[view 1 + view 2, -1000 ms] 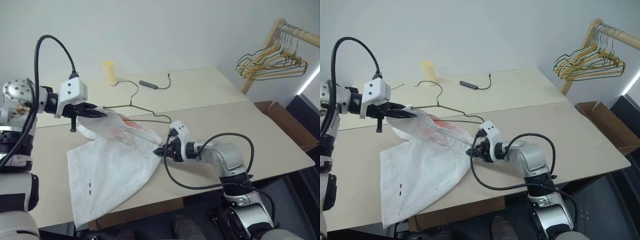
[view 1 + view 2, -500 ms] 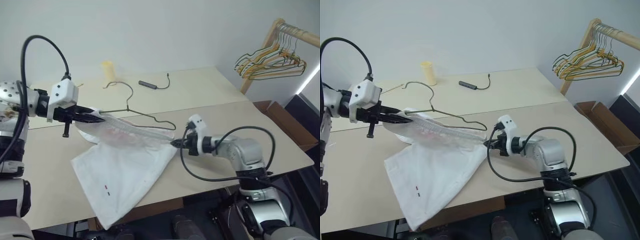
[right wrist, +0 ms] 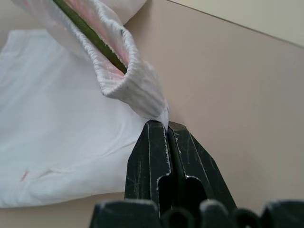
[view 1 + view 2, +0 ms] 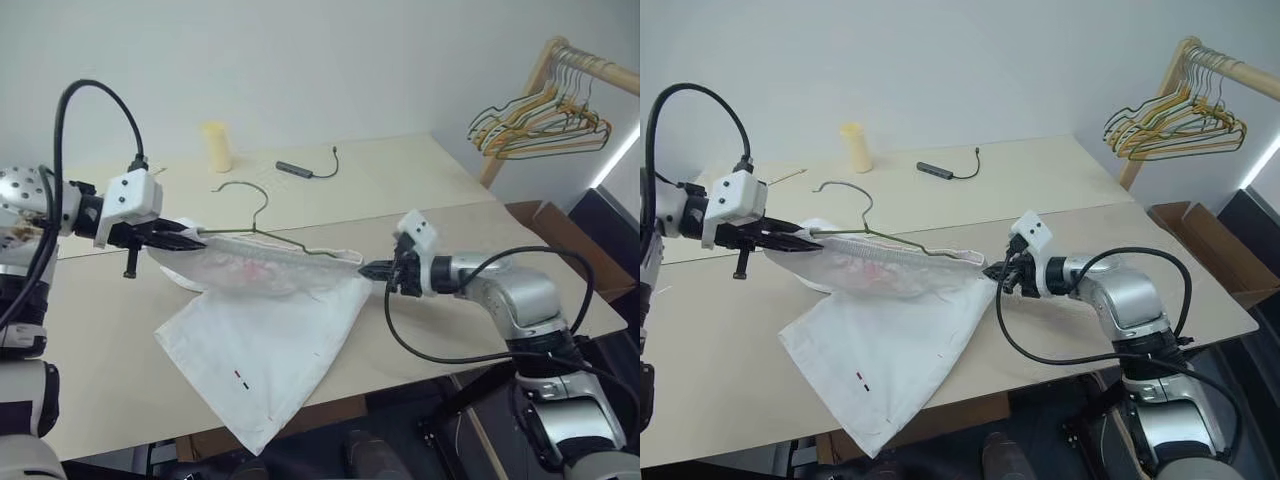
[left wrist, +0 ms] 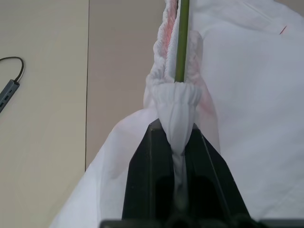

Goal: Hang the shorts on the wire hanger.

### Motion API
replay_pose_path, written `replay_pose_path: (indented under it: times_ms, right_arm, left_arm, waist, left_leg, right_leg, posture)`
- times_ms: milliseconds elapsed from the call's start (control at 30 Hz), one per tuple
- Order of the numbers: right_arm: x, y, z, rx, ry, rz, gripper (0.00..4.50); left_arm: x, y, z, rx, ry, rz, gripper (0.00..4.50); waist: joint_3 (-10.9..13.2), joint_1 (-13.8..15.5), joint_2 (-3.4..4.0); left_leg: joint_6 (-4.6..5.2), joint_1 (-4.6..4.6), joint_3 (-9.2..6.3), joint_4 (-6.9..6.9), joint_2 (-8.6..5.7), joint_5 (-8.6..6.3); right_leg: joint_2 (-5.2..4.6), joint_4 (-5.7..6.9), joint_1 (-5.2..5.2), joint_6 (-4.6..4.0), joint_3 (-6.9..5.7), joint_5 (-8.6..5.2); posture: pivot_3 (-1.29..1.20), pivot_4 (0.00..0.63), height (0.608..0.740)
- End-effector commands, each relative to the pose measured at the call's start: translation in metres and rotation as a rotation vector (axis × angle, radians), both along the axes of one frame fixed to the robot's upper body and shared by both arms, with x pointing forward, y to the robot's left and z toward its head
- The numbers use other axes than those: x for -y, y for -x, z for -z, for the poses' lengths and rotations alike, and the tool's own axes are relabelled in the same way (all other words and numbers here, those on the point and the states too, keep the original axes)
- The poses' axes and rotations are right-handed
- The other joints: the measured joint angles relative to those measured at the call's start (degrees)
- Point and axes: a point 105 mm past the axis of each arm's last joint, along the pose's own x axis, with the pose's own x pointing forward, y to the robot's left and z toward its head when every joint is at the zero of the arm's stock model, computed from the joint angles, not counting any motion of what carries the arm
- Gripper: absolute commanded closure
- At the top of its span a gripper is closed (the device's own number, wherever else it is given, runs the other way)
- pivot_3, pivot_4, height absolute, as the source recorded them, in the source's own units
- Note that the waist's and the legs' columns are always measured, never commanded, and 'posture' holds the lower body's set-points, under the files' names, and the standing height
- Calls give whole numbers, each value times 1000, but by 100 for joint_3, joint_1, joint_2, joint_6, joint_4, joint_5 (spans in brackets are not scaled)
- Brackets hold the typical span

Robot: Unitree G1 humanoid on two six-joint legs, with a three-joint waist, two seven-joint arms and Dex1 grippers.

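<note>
I have only the waistband's corner beyond the wire hanger in my right gripper, so I should open it and grip the waistband around the hanger's end (image 4: 333, 254) before carrying both.
The white shorts (image 4: 262, 340) hang off the table (image 4: 470, 225) by their gathered waistband (image 4: 275, 262), which is stretched taut between my two grippers. My left gripper (image 4: 200, 237) is shut on the waistband's left end (image 5: 175, 107). Shut on its right end (image 3: 142, 95) is my right gripper (image 4: 366, 270). The wire hanger (image 4: 262, 222) lies with its green body inside the waistband opening (image 5: 182, 38), and its hook (image 4: 845, 190) rises above the fabric. The legs of the shorts drape down onto the table toward its front edge.
A yellow cup (image 4: 217, 146) and a dark adapter with a cable (image 4: 296, 168) sit at the back of the table. A wooden rack with yellow and green hangers (image 4: 545, 125) stands at the right, and a cardboard box (image 4: 548, 222) lies below it.
My right gripper has shut on the waistband's end and moved right and up, pulling the waistband straight and lifting it around the hanger. The left gripper has hardly moved.
</note>
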Motion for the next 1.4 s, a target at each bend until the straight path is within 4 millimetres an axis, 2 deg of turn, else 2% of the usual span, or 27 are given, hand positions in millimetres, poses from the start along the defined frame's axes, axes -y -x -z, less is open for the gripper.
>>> replay_pose_path:
  times_ms: [33, 100, 233, 400, 733, 900, 1000, 1200, 1400]
  right_arm:
    - [-8, 6, -36, 204, 74, -103, 4491]
    - [-15, 9, -47, 280, 133, -159, 4491]
    - [-24, 3, -70, 344, 178, -171, 4491]
    - [-36, 8, -88, 435, 227, -243, 4491]
    - [-59, 10, -85, 544, 265, -319, 4491]
    - [-60, 6, -79, 569, 294, -329, 4491]
    - [-58, 6, -72, 556, 312, -346, 3805]
    - [-60, 4, -63, 501, 293, -358, 1762]
    - [-66, 2, -58, 428, 228, -372, 1762]
  left_arm:
    - [1, -5, -9, 60, 8, -10, 4500]
    - [6, -7, -12, 71, 29, -2, 4500]
    - [13, -11, -14, 98, 25, 13, 4500]
    - [15, -16, -15, 129, 15, 5, 4500]
    - [22, -15, -20, 148, 60, 26, 4500]
    - [20, -9, -19, 121, 57, 49, 4500]
    - [21, -9, -19, 125, 65, 47, 4500]
    - [23, -10, -20, 138, 82, 40, 4500]
    - [25, -7, -22, 135, 94, 58, 4500]
  waist:
    - [0, 1, 0]
    - [0, 1, 0]
    - [0, -21, 0]
    - [0, -9, 0]
    - [0, -23, 0]
    - [0, -16, 0]
    - [0, -12, 0]
    - [0, -13, 0]
    - [0, -18, 0]
  left_leg:
    - [0, 0, 0, 0, 0, 0]
    - [0, 0, 0, 0, 0, 0]
    - [0, 2, 2, 2, 1, 0]
    - [0, -1, 1, 1, 1, 0]
    - [0, 0, 1, 2, 1, 0]
    - [0, -1, 1, 2, 0, 0]
    - [0, -1, 1, 2, 1, 0]
    - [0, 0, 0, 3, 1, 0]
    - [0, 1, 0, 3, 1, 0]
  right_leg:
    - [1, 0, 0, 0, -1, 0]
    - [0, 0, 0, 0, 0, 0]
    - [2, 2, -1, -1, 0, 1]
    - [0, -1, -1, -1, -1, 1]
    - [0, 2, -2, -2, 0, 1]
    - [-1, 2, -2, -2, -1, 1]
    - [0, 2, -2, -2, -1, 1]
    - [0, 3, -2, -3, -1, 1]
    - [0, 4, -2, -3, -1, 2]
  posture:
    - [-121, 0, 740]
    - [-125, 0, 740]
    - [-127, 0, 740]
    - [-128, 0, 740]
    - [-124, 0, 740]
    - [-120, 0, 740]
    - [-118, 0, 740]
    - [-115, 0, 740]
    - [-111, 0, 740]
